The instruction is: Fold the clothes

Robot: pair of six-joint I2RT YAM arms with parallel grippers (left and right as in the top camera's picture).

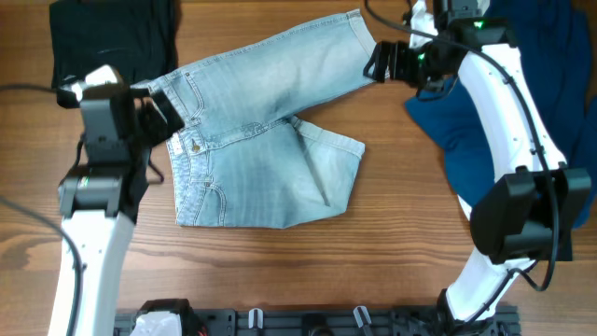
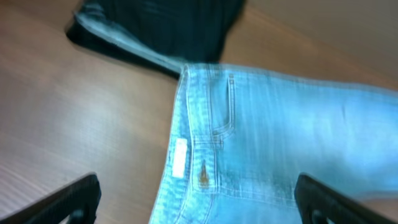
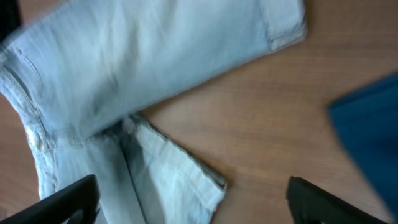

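I need to next move my left gripper over to the near corner of the denim shorts' waistband (image 1: pixel 185 220), close to the front of the table, and close it there.
The pale light-blue denim shorts (image 1: pixel 266 131) lie spread flat on the wooden table, waistband to the left, one leg reaching to the upper right, the other folded back at the lower right. My left gripper (image 1: pixel 166 110) is open over the waistband, which shows in the middle of the left wrist view (image 2: pixel 249 137), with bare wood to its left; both fingers (image 2: pixel 199 202) are spread with nothing between them. My right gripper (image 1: pixel 384 63) is open at the hem of the upper leg; the right wrist view shows the shorts (image 3: pixel 155 68) below, with the fingers (image 3: pixel 193 199) wide apart and empty.
A black folded garment (image 1: pixel 112 37) lies at the far left, touching the waistband, and also shows in the left wrist view (image 2: pixel 161 28). A dark navy-blue garment (image 1: pixel 522 103) lies at the far right, under the right arm. Bare wood shows along the front.
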